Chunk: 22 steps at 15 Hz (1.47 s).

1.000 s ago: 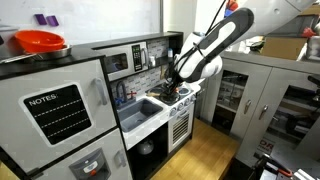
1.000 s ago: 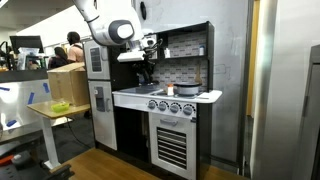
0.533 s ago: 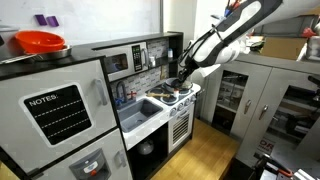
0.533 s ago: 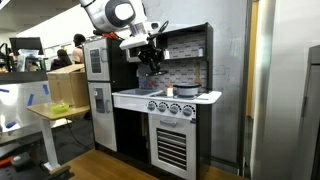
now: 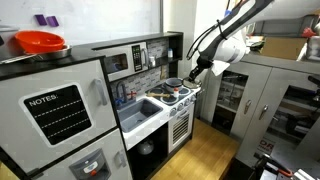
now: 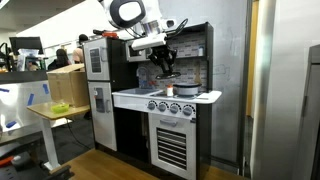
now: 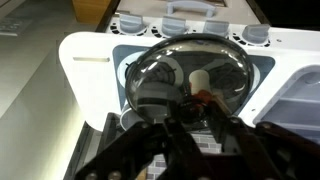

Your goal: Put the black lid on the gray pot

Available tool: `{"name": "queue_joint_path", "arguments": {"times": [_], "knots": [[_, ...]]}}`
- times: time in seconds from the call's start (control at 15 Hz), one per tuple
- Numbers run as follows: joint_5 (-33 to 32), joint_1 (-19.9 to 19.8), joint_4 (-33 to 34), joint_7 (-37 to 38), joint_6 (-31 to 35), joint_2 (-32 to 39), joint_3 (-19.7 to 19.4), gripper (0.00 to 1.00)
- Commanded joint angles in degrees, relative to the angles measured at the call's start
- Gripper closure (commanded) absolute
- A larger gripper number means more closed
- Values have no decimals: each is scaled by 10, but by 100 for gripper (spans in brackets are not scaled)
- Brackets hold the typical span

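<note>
Next, my gripper releases the black lid on the gray pot at the back of the stove (image 5: pixel 174 82) (image 7: pixel 150 100).
My gripper (image 7: pixel 196 112) is shut on the knob of the black lid (image 7: pixel 190 62), a round lid with a dark rim and a see-through middle. It holds the lid flat in the air above the white toy stove top (image 7: pixel 90 70). In both exterior views the gripper (image 6: pixel 164 62) (image 5: pixel 194 71) hangs over the stove with the dark lid under it. The gray pot (image 6: pixel 188 91) stands on the stove, lower and to the side of the lid. I cannot make the pot out clearly in the wrist view.
An orange-red bowl (image 5: pixel 40 42) sits on top of the toy fridge. A sink (image 5: pixel 140 108) lies beside the stove, under a shelf and back wall (image 6: pixel 190 55). Metal cabinets (image 5: pixel 270 95) stand nearby. A table with a cardboard box (image 6: pixel 65 85) is off to one side.
My gripper has risen and moved further across the stove, carrying the lid. The pot has not moved.
</note>
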Motion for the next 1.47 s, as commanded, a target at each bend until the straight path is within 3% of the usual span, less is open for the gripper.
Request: {"name": "queue_joint_path", "arguments": {"times": [0.0, 0.47, 0.53, 0.93, 1.4], "knots": [[17, -4, 7, -23, 0, 3, 2, 67], [32, -8, 15, -45, 0, 8, 7, 67], [32, -8, 15, -45, 0, 8, 7, 92], [47, -24, 50, -63, -11, 30, 2, 92], [79, -47, 153, -94, -44, 98, 22, 92]]}}
